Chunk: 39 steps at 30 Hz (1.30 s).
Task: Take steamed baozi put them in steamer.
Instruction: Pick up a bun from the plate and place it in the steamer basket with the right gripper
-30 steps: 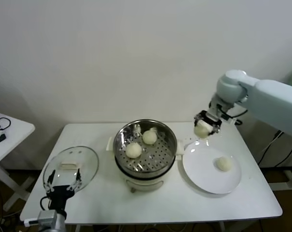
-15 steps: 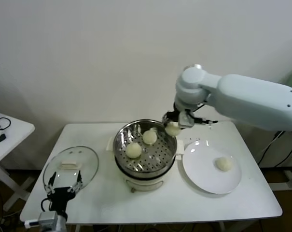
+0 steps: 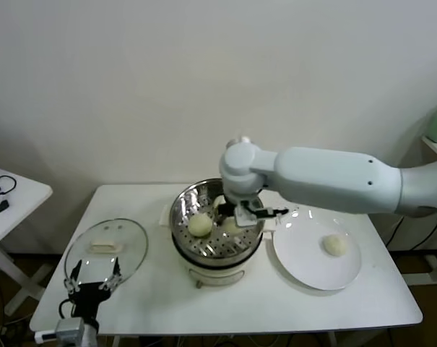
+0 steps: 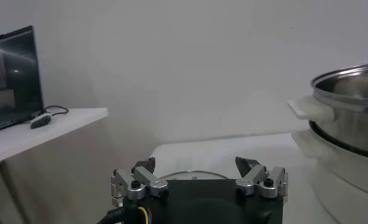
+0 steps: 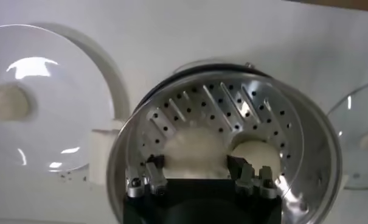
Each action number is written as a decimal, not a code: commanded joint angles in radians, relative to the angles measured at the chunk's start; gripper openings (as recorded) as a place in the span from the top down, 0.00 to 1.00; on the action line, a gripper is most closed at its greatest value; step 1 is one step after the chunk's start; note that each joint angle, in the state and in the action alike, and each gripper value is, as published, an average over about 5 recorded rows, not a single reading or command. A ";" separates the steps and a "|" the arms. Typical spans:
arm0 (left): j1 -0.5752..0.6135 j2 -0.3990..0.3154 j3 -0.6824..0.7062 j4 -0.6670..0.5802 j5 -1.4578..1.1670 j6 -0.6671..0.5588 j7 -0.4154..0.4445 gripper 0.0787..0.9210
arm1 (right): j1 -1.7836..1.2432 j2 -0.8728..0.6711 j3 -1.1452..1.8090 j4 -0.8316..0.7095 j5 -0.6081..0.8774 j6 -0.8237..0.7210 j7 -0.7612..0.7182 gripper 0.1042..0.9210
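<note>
Next, I lower the baozi, still held above the basket's bottom, and let go of it with my right gripper on the steamer's perforated bottom near the steamer's front rim (image 3: 222,245) (image 5: 208,112).
The steamer (image 3: 179,211) stands mid-table on its white base. My right gripper (image 3: 236,218) is down inside the basket, shut on a baozi (image 5: 196,149) that sits low over the perforated floor (image 5: 232,103). Another baozi (image 3: 200,225) lies beside it toward the lid and also shows in the right wrist view (image 5: 258,152). The arm hides the far part of the basket. One baozi (image 3: 335,245) lies on the white plate (image 3: 305,267). My left gripper (image 3: 94,278) is open and empty at the table's front left; it also shows in the left wrist view (image 4: 196,164).
A glass lid (image 3: 106,249) lies flat left of the steamer, just beyond the left gripper. The plate (image 5: 62,85) is right of the steamer. A small side table (image 3: 9,195) with cables stands at far left. The steamer's side (image 4: 348,85) shows in the left wrist view.
My right arm has swung left from above the plate to over the steamer and lowered the held baozi into the basket. The left arm has not moved.
</note>
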 commanded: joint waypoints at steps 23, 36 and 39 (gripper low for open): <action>0.003 -0.005 0.003 0.021 -0.002 -0.001 -0.003 0.12 | -0.110 0.053 0.004 -0.012 -0.071 0.040 0.017 0.29; 0.006 -0.006 0.004 0.026 -0.008 -0.003 -0.004 0.12 | -0.104 0.044 0.008 -0.016 -0.079 0.053 0.025 0.20; 0.005 -0.006 0.004 0.027 -0.010 -0.002 -0.004 0.12 | -0.102 0.044 0.016 -0.017 -0.078 0.059 0.023 0.14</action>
